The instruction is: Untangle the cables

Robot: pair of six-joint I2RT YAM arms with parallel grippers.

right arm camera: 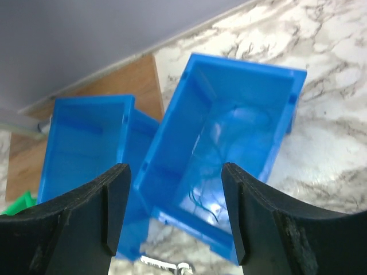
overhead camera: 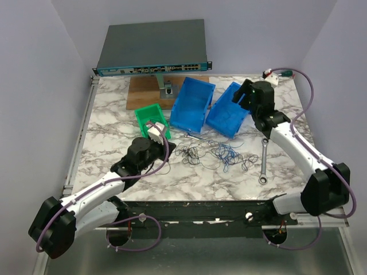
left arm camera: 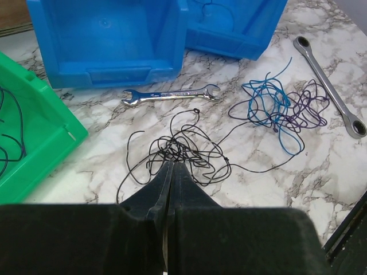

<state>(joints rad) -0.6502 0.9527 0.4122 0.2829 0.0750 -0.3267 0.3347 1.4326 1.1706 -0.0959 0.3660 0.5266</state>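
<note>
My right gripper grabs the blue loop at the edge (overhead camera: 216, 150) of the blue and purple cable tangle next, the one facing the black cable tangle.
A black cable tangle (overhead camera: 188, 153) lies mid-table; it also shows in the left wrist view (left arm camera: 183, 150). A blue and purple cable tangle (overhead camera: 226, 153) lies to its right (left arm camera: 275, 106). My left gripper (overhead camera: 171, 149) is shut, its tips (left arm camera: 172, 164) above the near edge of the black tangle. My right gripper (overhead camera: 238, 96) is open and empty above the right blue bin (right arm camera: 229, 120). A thin teal wire (right arm camera: 203, 203) lies inside that bin. A thin dark wire (left arm camera: 14, 132) lies in the green bin (left arm camera: 40, 143).
A small silver wrench (left arm camera: 172, 94) lies in front of the left blue bin (overhead camera: 192, 103). A long ratchet wrench (overhead camera: 264, 160) lies to the right of the tangles. A network switch (overhead camera: 152, 48) and a wooden board (overhead camera: 146, 94) stand at the back.
</note>
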